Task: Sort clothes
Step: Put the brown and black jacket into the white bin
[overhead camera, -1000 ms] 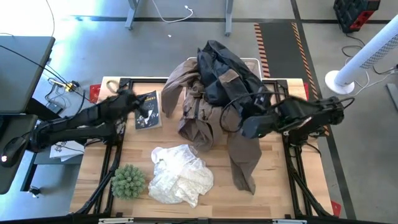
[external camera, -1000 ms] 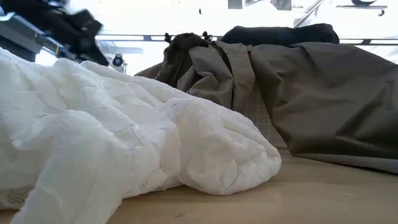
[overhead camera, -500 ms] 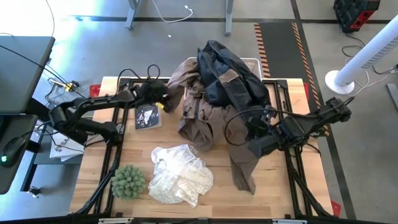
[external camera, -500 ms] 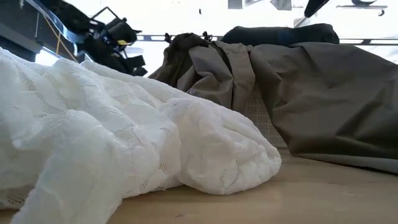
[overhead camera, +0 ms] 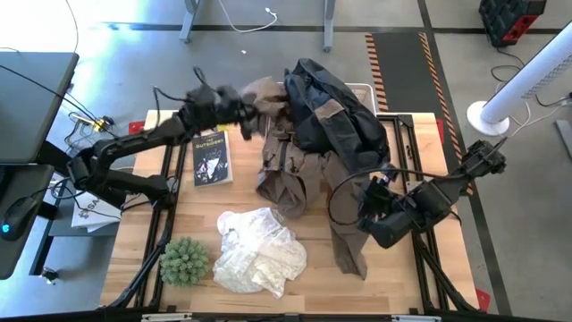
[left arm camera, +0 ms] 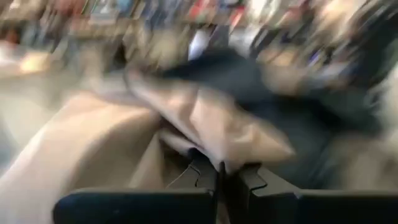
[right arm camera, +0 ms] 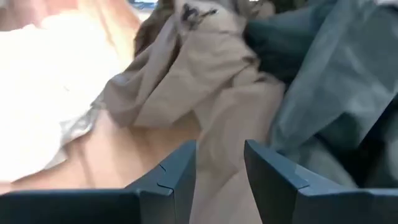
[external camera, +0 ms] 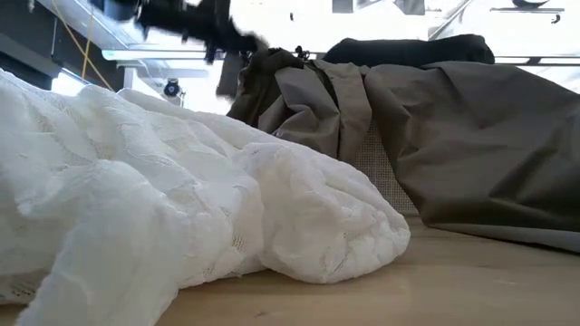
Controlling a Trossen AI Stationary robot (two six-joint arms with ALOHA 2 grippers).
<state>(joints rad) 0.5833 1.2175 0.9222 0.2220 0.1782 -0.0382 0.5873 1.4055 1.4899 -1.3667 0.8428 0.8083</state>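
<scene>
The brown and black jacket (left arm camera: 214, 118) is spilling over the basket's side, so next my right gripper should reach over to the black part and push it down into the basket.
A pile of cloth lies over a white basket (overhead camera: 363, 88) at the table's far middle: a brown and black jacket with its black part on top. One brown end of the jacket trails toward the near edge. A white patterned garment (overhead camera: 259, 252) lies crumpled near the front and fills the low view (external camera: 163, 208). No plaid shirt shows. My left gripper (overhead camera: 243, 105) is raised at the pile's left side, fingers shut (left arm camera: 221, 177). My right gripper (overhead camera: 369, 204) is open over the trailing brown end (right arm camera: 217, 143). My left gripper's shut fingertips (left arm camera: 205, 177) stand right at a fold of the jacket's brown cloth (left arm camera: 227, 152) on the pile's left side. The view is blurred, so I cannot tell whether they touch it or hold it.
A dark book (overhead camera: 212, 158) lies left of the pile. A round green spiky plant (overhead camera: 185, 260) stands at the near left corner. Bare wood shows at the near right (overhead camera: 402, 277). Cables and a monitor lie off the table's left edge.
My left gripper has swung from the table's left side toward the far edge and the right, rising up to the left side of the jacket. My right gripper has drawn back toward the near edge along the trailing brown end.
</scene>
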